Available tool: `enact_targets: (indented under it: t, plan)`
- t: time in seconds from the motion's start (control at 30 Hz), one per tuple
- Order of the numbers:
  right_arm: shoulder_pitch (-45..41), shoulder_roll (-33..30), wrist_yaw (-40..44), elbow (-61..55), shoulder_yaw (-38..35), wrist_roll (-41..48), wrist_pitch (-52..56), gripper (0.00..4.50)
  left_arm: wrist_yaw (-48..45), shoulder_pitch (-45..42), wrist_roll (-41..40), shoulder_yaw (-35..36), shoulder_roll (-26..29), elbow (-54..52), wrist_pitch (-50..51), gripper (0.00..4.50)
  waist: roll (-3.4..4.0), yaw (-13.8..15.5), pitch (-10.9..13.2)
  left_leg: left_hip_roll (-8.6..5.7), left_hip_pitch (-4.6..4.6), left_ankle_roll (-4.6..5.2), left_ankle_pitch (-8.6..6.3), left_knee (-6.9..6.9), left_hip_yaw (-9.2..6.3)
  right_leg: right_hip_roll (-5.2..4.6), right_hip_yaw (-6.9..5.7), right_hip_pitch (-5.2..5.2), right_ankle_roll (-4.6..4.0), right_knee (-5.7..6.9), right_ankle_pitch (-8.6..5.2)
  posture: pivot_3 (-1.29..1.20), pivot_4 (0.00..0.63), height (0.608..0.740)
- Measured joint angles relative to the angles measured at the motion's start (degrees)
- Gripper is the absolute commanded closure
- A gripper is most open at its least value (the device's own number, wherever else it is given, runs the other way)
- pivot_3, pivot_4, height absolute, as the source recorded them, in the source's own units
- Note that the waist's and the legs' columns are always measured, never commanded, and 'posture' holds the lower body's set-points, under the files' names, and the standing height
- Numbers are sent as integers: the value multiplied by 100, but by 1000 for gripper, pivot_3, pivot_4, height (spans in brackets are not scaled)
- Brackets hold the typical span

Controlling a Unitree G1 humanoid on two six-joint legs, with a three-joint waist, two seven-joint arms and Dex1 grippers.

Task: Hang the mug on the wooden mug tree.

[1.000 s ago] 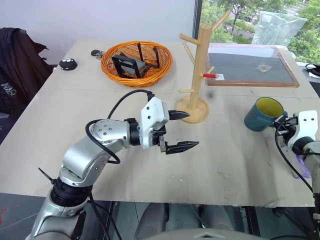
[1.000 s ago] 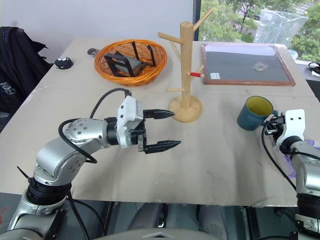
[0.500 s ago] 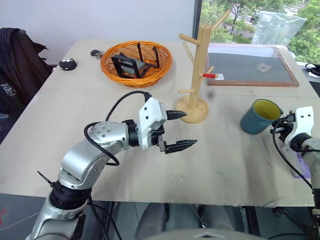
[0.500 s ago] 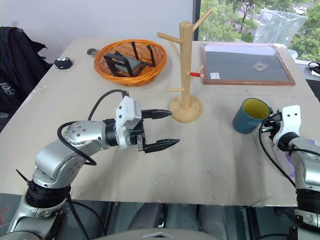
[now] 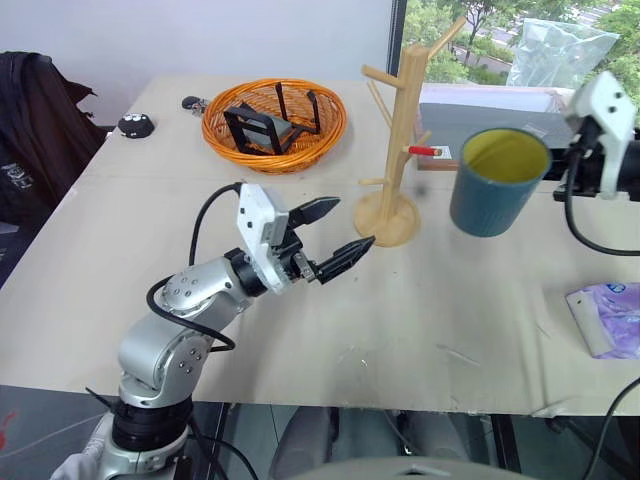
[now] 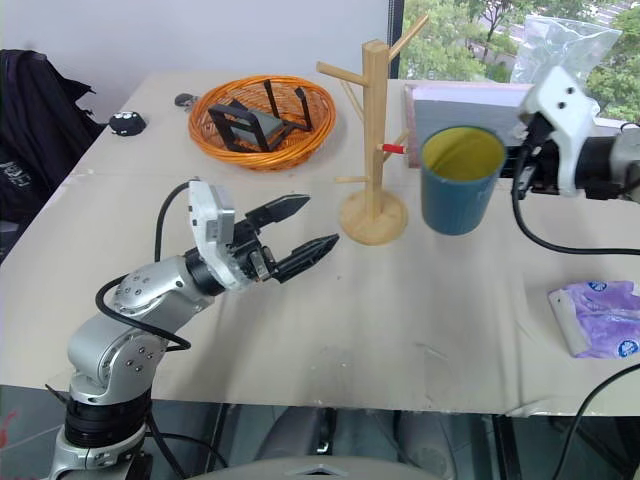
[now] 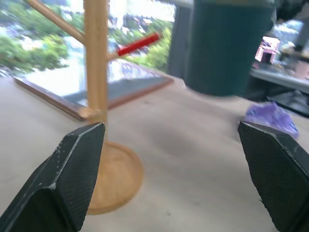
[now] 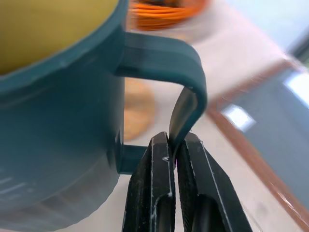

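Next, my right gripper releases the teal-blue mug on the red-tipped peg of the wooden mug tree (image 5: pixel 429 178).
The teal-blue mug (image 5: pixel 495 185) with a yellow inside hangs in the air, mouth up, just right of the wooden mug tree (image 5: pixel 404 120). My right gripper (image 8: pixel 173 145) is shut on the mug's loop handle (image 8: pixel 186 96), pinching its outer bar between both fingers. The tree stands on its round base (image 5: pixel 386 221) at mid-table, and its red-tipped peg (image 5: pixel 425 151) points toward the mug. My left gripper (image 5: pixel 350 225) is open with nothing between its fingers. It sits left of the tree's base, angled up toward it. In the left wrist view the post (image 7: pixel 96 63) and the mug (image 7: pixel 227 48) appear ahead.
An orange wicker basket (image 5: pixel 273 125) holding black stands sits behind and left of the tree. A wood-framed dark board (image 5: pixel 520 100) lies at the back right. A purple-and-white plastic bag (image 5: pixel 610 318) lies near the right edge. A small black object (image 5: pixel 135 125) rests far left.
My right gripper has lifted the mug off the table and carried it up and left toward the tree. The left gripper has tilted upward. The purple bag is now uncovered.
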Motion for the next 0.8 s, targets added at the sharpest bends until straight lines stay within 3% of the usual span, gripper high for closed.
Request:
enact_targets:
  t: [0.3,0.8]
  plan:
    - [-1144,537,500,570,1051,-573,109,4442,347,313,20,9,-109,-197,-223,0,-1,13,1,-15,-10,-1,0,-1,-16,-2,-18,-2,-1,-3,0,0,150,737]
    - [-1794,1249,504,986,1362,-1009,487,4442,554,624,105,11,-116,-381,-401,0,-1,10,1,-19,-12,-1,0,-1,-18,-3,-21,-5,-1,0,0,0,150,737]
